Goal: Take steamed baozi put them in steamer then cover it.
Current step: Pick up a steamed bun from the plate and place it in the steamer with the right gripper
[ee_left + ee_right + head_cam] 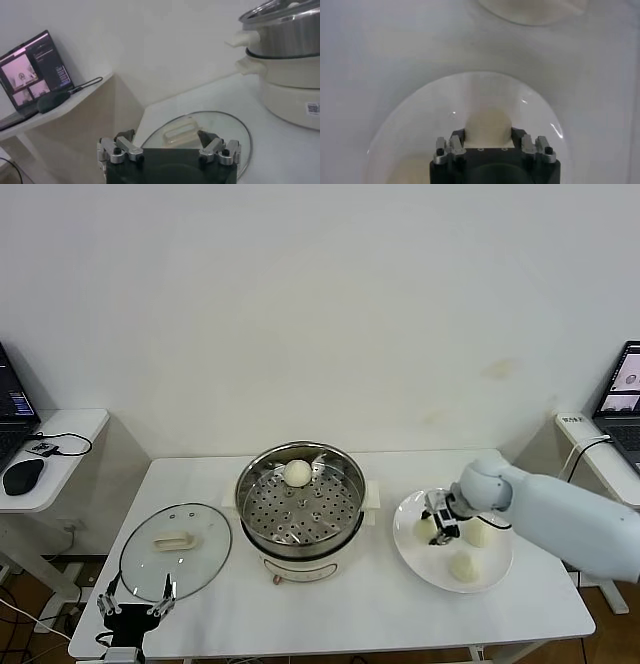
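Observation:
I need to release this baozi from my right gripper on the side of the steamer's perforated tray (pixel 267 499) nearest the cover.
The steamer (pixel 300 529) stands mid-table with one baozi (pixel 297 473) on its perforated tray. Three more baozi lie on a white plate (pixel 408 556) to its right. My right gripper (pixel 440 524) is down on the plate, shut on the leftmost baozi (pixel 426 530), which still rests there. In the right wrist view the fingers (pixel 516 136) press both sides of that bun (pixel 487 122). The cover (pixel 175 551) lies flat on the table left of the steamer, also in the left wrist view (pixel 210 125). My left gripper (pixel 136 604) is open and empty at the table's front left edge, just before the cover.
The other two baozi (pixel 478 532) (pixel 461 566) lie close beside the gripper on the plate. A side table with a mouse (pixel 22 476) and a laptop stands at the left. Another laptop (pixel 625 406) stands at the right. The wall is close behind the table.

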Controlling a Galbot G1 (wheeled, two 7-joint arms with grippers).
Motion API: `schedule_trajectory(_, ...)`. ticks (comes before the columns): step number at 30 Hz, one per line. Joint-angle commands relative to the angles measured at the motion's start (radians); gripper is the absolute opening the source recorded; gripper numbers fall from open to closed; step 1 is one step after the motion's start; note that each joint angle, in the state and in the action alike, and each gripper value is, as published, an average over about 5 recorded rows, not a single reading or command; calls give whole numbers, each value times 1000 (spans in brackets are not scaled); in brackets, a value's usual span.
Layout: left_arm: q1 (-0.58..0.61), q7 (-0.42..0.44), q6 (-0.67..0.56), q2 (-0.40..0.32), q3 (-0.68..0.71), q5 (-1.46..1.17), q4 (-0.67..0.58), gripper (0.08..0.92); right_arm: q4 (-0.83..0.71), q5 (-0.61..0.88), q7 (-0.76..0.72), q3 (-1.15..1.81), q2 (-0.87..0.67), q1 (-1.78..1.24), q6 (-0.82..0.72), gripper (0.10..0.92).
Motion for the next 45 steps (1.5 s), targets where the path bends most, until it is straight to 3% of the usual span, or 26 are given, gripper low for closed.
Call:
schedule_trajectory(1,1,1,1,3,1,0,-2,823,122,127,-15,-76,-80,198,-25,588)
schedule_trajectory(5,-3,2,2,8,7,0,-9,823,161,209,-13,-188,-68,414,-40,593)
schedule_trajectory(10,-8,2,2,17,9,-4,-13,823,151,334,11,-274,55,592,-79,595)
schedule_trajectory(20,-9,2,1,18,-11,-12,-12,823,-37,511,137,-233,447,526,-184,600)
schedule_trajectory(29,-2,4,-2,13,-30,-22,-6,823,-185,546,228,-225,685,371,-268,602)
schedule_trajectory(45,-5,3,-13,16,-35,-35,12,823,-291,552,272,-250,846,276,-337,602)
